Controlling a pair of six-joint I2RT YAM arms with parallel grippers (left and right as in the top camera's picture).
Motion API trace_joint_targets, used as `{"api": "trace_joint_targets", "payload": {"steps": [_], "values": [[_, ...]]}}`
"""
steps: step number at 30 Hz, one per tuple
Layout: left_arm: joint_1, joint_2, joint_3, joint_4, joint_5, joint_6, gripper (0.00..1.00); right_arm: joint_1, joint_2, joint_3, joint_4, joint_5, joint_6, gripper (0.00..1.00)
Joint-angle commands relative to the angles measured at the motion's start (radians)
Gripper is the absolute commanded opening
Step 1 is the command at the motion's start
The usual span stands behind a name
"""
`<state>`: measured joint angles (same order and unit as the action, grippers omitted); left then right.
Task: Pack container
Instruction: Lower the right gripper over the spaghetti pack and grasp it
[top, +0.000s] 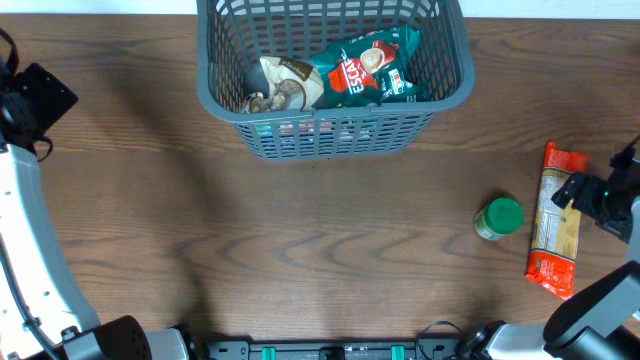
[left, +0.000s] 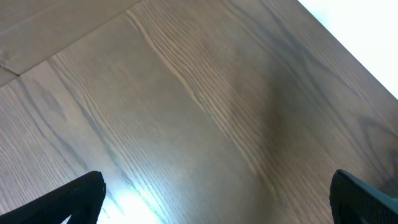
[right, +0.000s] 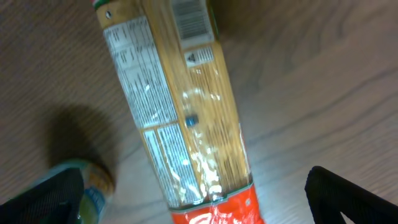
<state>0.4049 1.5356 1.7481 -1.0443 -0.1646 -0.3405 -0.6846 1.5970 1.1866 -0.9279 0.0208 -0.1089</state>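
Next, I close my right gripper on the clear middle (top: 559, 208) (right: 189, 124) of the spaghetti packet, between its red ends and next to the jar with the green lid.
The dark grey slotted container (top: 330, 135) stands at the table's far middle. It holds a green and red packet (top: 368, 68) and a brown and white packet (top: 283, 85). A long spaghetti packet with red ends (top: 556, 222) lies at the right; in the right wrist view (right: 180, 118) it runs between my fingers. A green-lidded jar (top: 498, 219) stands left of it and shows in the right wrist view (right: 93, 190). My right gripper (right: 196, 205) is open above the spaghetti packet (top: 585, 190). My left gripper (left: 217, 199) is open and empty over bare wood at the far left.
The table is dark brown wood (top: 300, 240). The right arm's base (top: 590, 310) sits at the front right corner and the left arm's white link (top: 30, 250) runs along the left edge.
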Motion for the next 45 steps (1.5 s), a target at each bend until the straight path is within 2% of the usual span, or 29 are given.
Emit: {"api": "trace_joint_targets", "payload": {"steps": [1, 25, 45], "values": [[0.004, -0.001, -0.003, -0.003, -0.012, -0.006, 0.99, 0.031, 0.035, 0.007, 0.013, 0.058, -0.035, 0.99], [0.004, -0.001, -0.003, -0.003, -0.012, -0.006, 0.99, 0.041, 0.23, 0.006, 0.087, 0.038, -0.034, 0.99], [0.004, -0.001, -0.003, -0.003, -0.012, -0.006, 0.99, 0.043, 0.238, 0.005, 0.162, 0.039, -0.014, 0.99]]}}
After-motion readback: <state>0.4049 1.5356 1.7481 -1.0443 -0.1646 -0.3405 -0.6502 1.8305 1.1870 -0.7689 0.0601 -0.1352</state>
